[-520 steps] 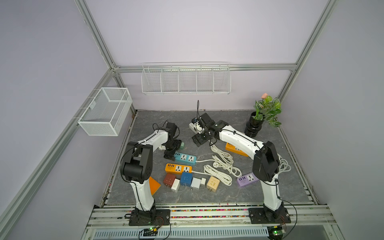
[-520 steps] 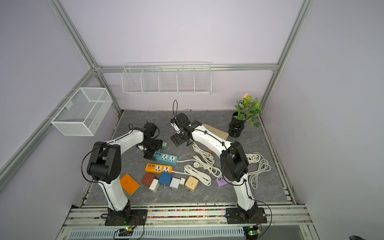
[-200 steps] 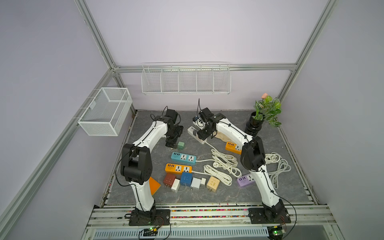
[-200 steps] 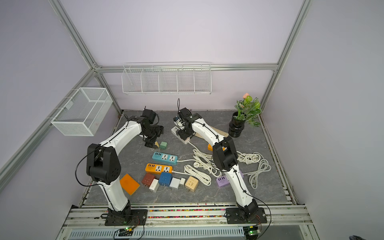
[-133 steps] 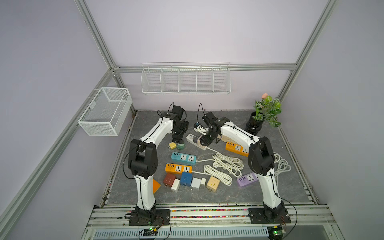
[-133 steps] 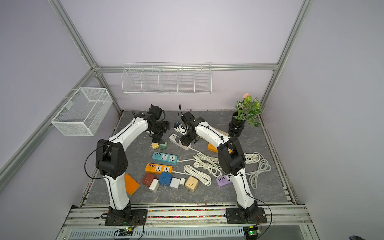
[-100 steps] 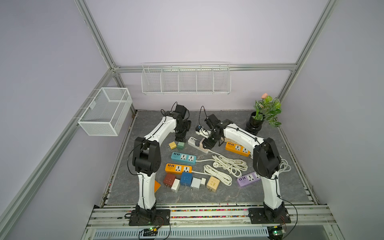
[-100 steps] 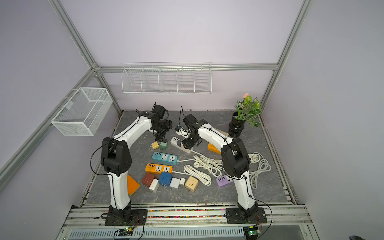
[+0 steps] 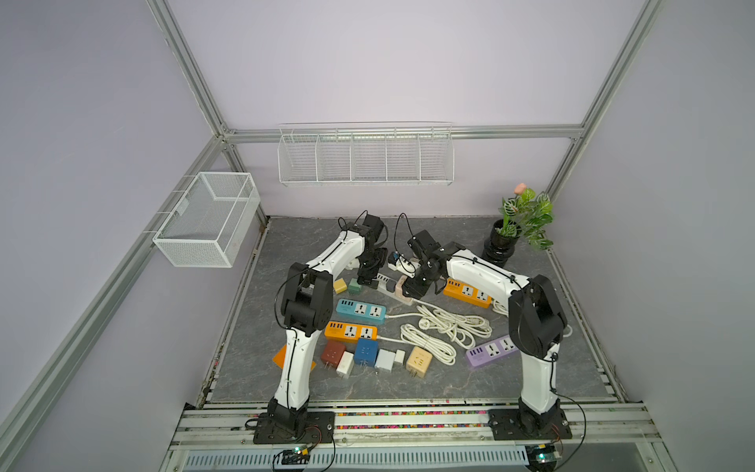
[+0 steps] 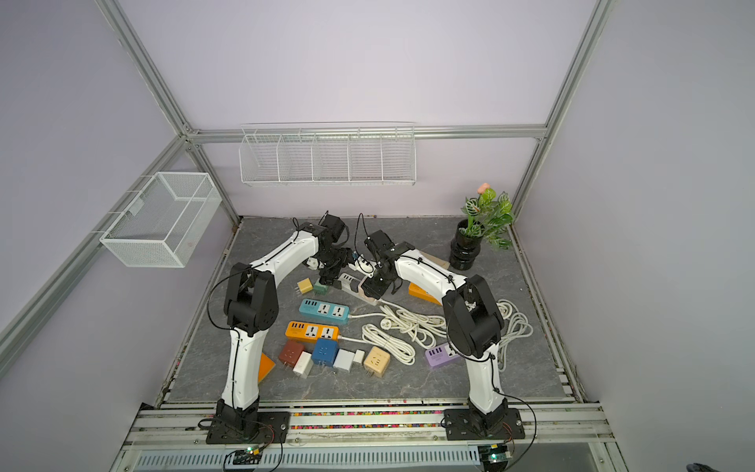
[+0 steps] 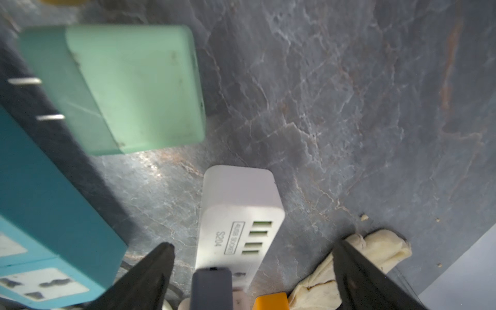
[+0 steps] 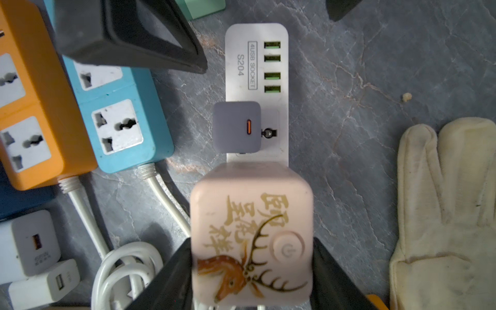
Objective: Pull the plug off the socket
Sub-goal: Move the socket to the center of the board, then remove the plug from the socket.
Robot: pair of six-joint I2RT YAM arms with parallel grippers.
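The strip's USB end lies free, so the left gripper will clamp that end and the right gripper will take the pink cube point(image 12: 251, 227) deeper before pulling it off.
A white power strip, the socket point(image 12: 256, 61) point(image 11: 239, 212), lies on the grey mat in both top views point(image 9: 386, 282) point(image 10: 347, 280). A small grey plug point(image 12: 236, 126) point(image 11: 212, 287) sits in it, just behind its USB ports. At the strip's cord end stands a pink cube adapter point(image 12: 252, 236) with a deer print. My right gripper point(image 12: 253, 271) point(image 9: 412, 288) is shut on that cube, a finger flat on each side. My left gripper point(image 11: 252, 244) point(image 9: 369, 278) hangs open over the strip's USB end. Its fingers point(image 11: 150, 273) are still short of the grey plug, not touching it.
A mint green adapter point(image 11: 128, 86) and a teal strip point(image 11: 40, 214) lie close beside the socket, then an orange strip point(image 12: 32, 107). A cream glove point(image 12: 445, 214) is on the other side. White cords point(image 9: 441, 327), several small adapters point(image 9: 367, 353) and a potted plant point(image 9: 519, 229) share the mat.
My right gripper has drawn the white strip and pink cube toward the front. My left arm has swung right and come down over the strip's USB end.
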